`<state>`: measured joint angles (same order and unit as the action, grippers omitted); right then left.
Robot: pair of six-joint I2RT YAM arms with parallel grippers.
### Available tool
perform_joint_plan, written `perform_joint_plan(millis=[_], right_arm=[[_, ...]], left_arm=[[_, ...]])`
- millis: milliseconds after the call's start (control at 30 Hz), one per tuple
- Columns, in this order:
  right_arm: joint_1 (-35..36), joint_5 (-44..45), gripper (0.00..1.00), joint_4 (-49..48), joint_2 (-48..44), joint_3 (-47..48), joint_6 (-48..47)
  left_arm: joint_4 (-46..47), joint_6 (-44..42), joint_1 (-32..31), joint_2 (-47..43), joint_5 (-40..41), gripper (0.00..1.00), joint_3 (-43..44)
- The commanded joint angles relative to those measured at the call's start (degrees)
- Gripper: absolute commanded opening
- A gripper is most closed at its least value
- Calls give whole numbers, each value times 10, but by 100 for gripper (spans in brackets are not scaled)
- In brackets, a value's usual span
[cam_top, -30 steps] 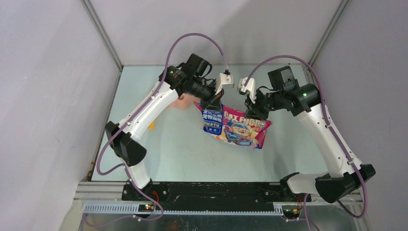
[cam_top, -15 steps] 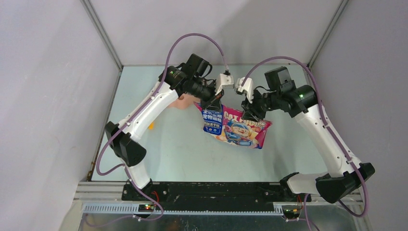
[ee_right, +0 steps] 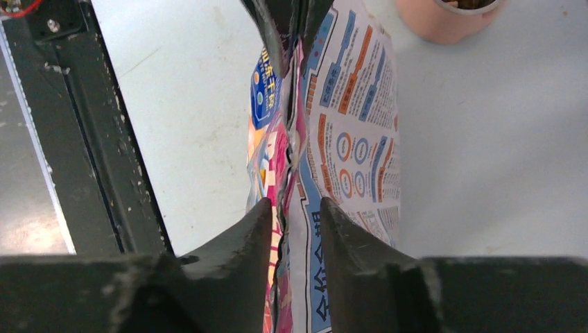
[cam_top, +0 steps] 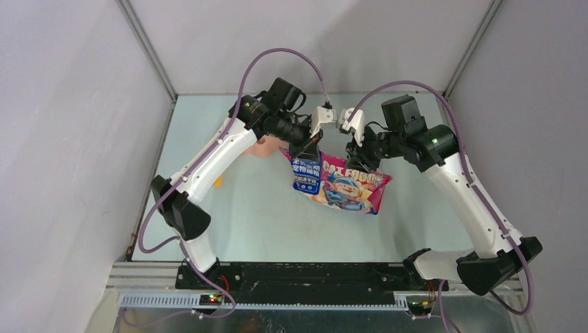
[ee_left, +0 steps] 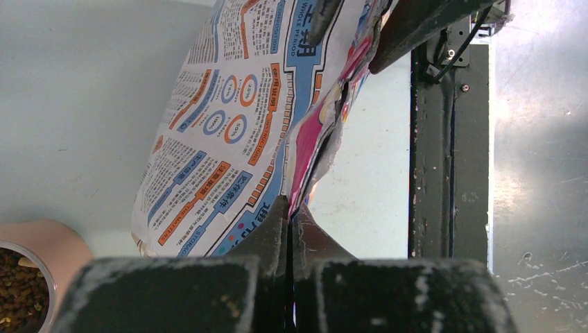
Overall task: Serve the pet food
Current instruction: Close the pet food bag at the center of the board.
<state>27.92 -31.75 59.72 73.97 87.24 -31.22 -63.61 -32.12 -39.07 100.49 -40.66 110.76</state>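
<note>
Next, my open right gripper pinches the bag's top edge farther [ee_right: 279, 267] along and pulls it straight, since that edge is bunching up near my left gripper.
The glossy blue, pink and white pet food bag [cam_top: 340, 184] stands upright on the table, held by its top edge. My left gripper [cam_top: 310, 147] is shut on the bag's left top corner [ee_left: 289, 208]; its jaws pinch the edge flat. My right gripper [cam_top: 360, 154] is open around the same top edge close beside it, its fingers [ee_right: 295, 211] apart on either side of the bag's torn mouth [ee_right: 291, 149]. The printed back panel [ee_left: 229, 132] faces the left wrist camera. Some brown kibble [ee_left: 15, 291] lies in the feeder bowl.
The pink feeder [cam_top: 263, 147] sits at the back left, partly under my left arm; its rim [ee_right: 444, 19] also shows in the right wrist view. A yellow scoop [cam_top: 218, 182] peeks out beside the left arm. Grey walls enclose the table on three sides.
My right gripper has slid left along the bag's top edge, closer to the left gripper. The left gripper and the bag have stayed put.
</note>
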Motion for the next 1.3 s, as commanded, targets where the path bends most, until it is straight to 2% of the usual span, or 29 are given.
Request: perform_joint_plan(millis=[0,100,200,233,267,367,433,467,533,567,633,767,800,833,900,967,1067,1167,1200,1267], right_arm=[[4,-13,37,-54,-13,-4,18],[7,-22,33,-58,-7,-7,23],[9,-32,11,-51,2,-5,22],[10,-32,10,-47,7,-4,20],[11,-32,13,-46,9,-5,20],[17,-29,42,-57,2,-22,22],[21,-24,42,-68,-4,-31,24],[23,-21,40,-70,-6,-32,24],[24,-17,27,-72,-5,-33,24],[24,-17,12,-71,-4,-33,24],[24,-15,0,-69,0,-34,22],[24,-10,0,-74,0,-42,19],[24,-8,2,-73,0,-42,19],[24,-5,20,-72,1,-42,19],[24,-1,43,-69,-4,-44,15],[24,6,51,-65,-9,-48,7],[24,20,51,-62,-12,-55,-4],[18,23,29,-59,-9,-57,-11],[15,21,17,-57,-7,-57,-12],[3,11,1,-53,-1,-56,-15]], left_arm=[[4,-7,-7,-42,-26,0,23],[4,-7,-7,-42,-26,0,23],[3,-8,-7,-44,-26,0,23],[3,-8,-7,-44,-25,0,22],[3,-8,-7,-44,-25,0,23],[3,-8,-7,-44,-25,0,23],[3,-8,-7,-44,-25,0,23],[3,-8,-7,-43,-25,0,24],[2,-8,-7,-42,-26,0,25],[2,-8,-7,-42,-26,0,25],[1,-8,-8,-41,-27,0,25],[1,-8,-7,-41,-32,0,28],[0,-8,-7,-41,-33,0,27],[0,-8,-7,-42,-37,0,27],[-2,-11,-7,-43,-46,0,28],[-10,-18,-7,-43,-59,0,30],[-31,-40,-7,-41,-86,0,39],[-65,-70,-7,-35,-116,0,51],[-71,-76,-7,-33,-122,0,56],[-91,-93,-7,-31,-138,0,64]])
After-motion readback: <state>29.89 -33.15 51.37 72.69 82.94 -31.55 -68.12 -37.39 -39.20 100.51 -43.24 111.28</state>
